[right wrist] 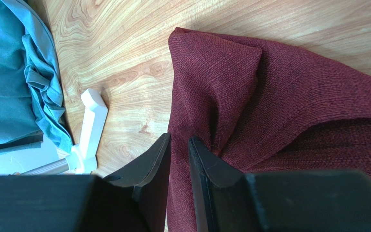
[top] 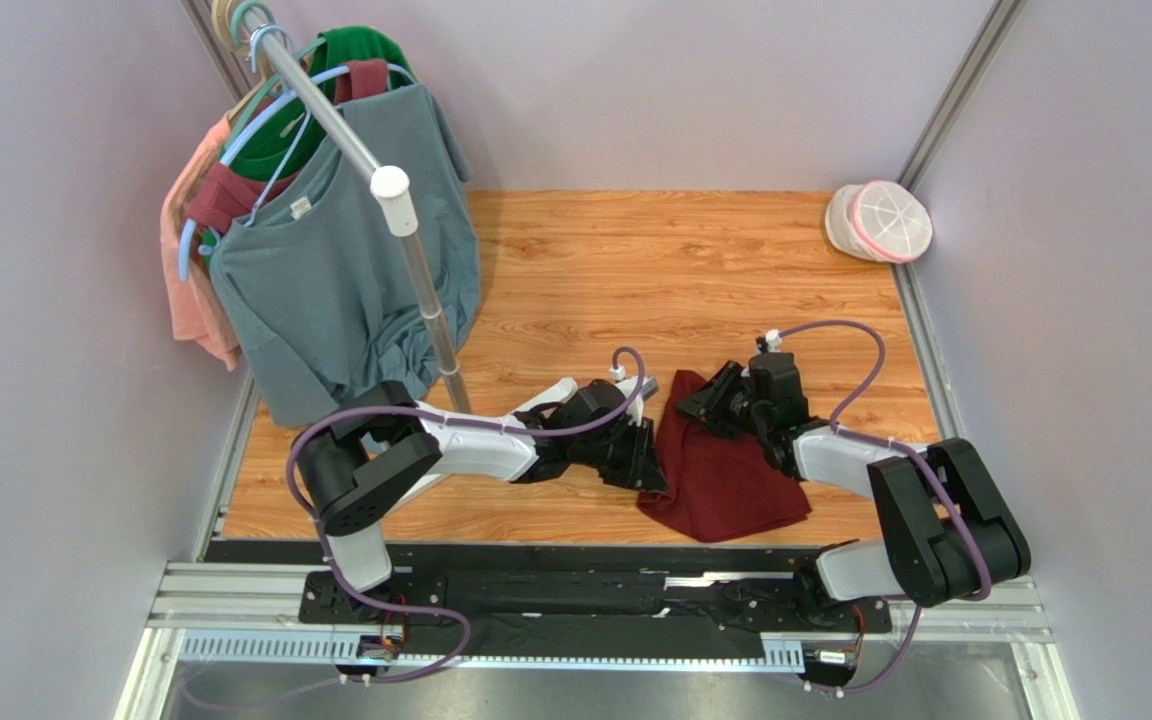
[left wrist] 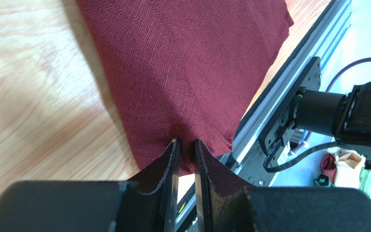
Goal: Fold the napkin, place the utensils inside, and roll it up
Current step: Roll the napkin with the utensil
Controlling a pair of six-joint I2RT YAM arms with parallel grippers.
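Observation:
The left gripper pinches the middle of the napkin's end, inside its long edge, so it should open and take that long edge (left wrist: 133, 148) before folding.
The maroon napkin (top: 725, 468) lies bunched and folded on the wooden table near the front edge, between my two arms. My left gripper (top: 651, 468) is shut on the napkin's left corner; in the left wrist view (left wrist: 185, 143) the cloth (left wrist: 187, 63) is pinched between the jaws and stretches away. My right gripper (top: 698, 399) is shut on the napkin's far edge; in the right wrist view (right wrist: 178, 140) a fold of the cloth (right wrist: 289, 106) runs between the jaws. The fork is not in view.
A clothes rack with a teal shirt (top: 334, 270) and other garments stands at the back left; its pole (top: 420, 270) and white base foot (right wrist: 91, 121) are close to the napkin. A white and pink mesh container (top: 880, 221) sits at the back right. The metal rail (left wrist: 289, 82) borders the table's front.

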